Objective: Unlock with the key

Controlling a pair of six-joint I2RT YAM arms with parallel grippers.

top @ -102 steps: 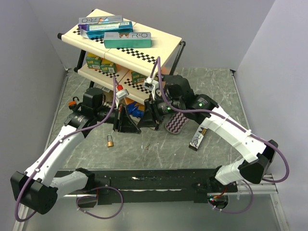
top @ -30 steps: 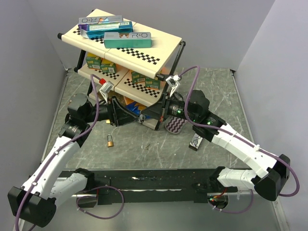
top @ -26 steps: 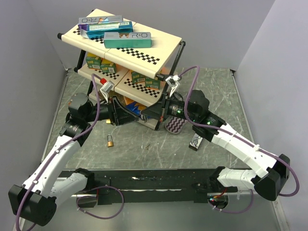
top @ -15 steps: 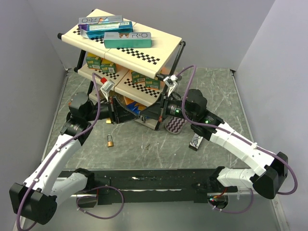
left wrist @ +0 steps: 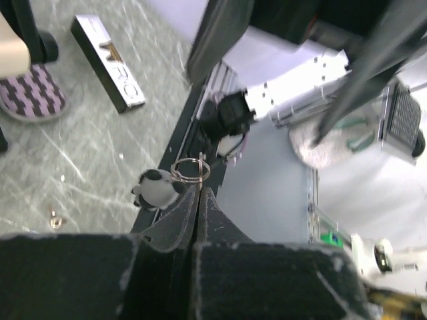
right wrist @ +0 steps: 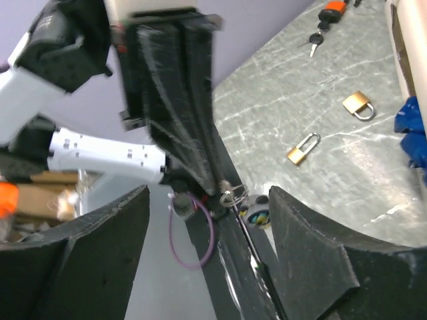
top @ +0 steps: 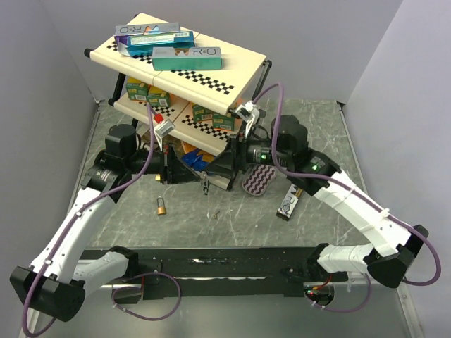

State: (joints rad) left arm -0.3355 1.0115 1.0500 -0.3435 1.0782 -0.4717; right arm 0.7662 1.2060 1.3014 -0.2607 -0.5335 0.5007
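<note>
The robot's left gripper covers the key's blade and leaves the wire ring poking out, so the right gripper needs to grab the key's ring end (right wrist: pixel 228 188) before any unlocking.
My left gripper (top: pixel 199 177) hangs above the table in front of the shelf, shut on the key (left wrist: pixel 199 175). In the left wrist view the key's wire ring (left wrist: pixel 189 170) and a panda charm (left wrist: pixel 156 190) stick out past the shut left gripper (left wrist: pixel 199 191). Facing it, my right gripper (top: pixel 215 170) stands open with nothing in it. In the right wrist view the wire ring (right wrist: pixel 233 196) and panda charm (right wrist: pixel 257 211) hang between the spread fingers of the right gripper (right wrist: pixel 208 200), touching neither. A brass padlock (top: pixel 162 207) lies on the table below the left gripper, also seen in the right wrist view (right wrist: pixel 303 148).
A three-tier checkered shelf (top: pixel 211 76) with boxes stands just behind both grippers. A second padlock (right wrist: pixel 358 105) and keys with an orange fob (right wrist: pixel 329 11) lie further left. A purple striped pad (top: pixel 256 182), a black box (top: pixel 289 204) and a small brass piece (top: pixel 218 211) lie on the table.
The left gripper has shut on the key. The right gripper, shut until half a second ago, has opened and let go. Both arms shifted slightly toward the front of the shelf.
</note>
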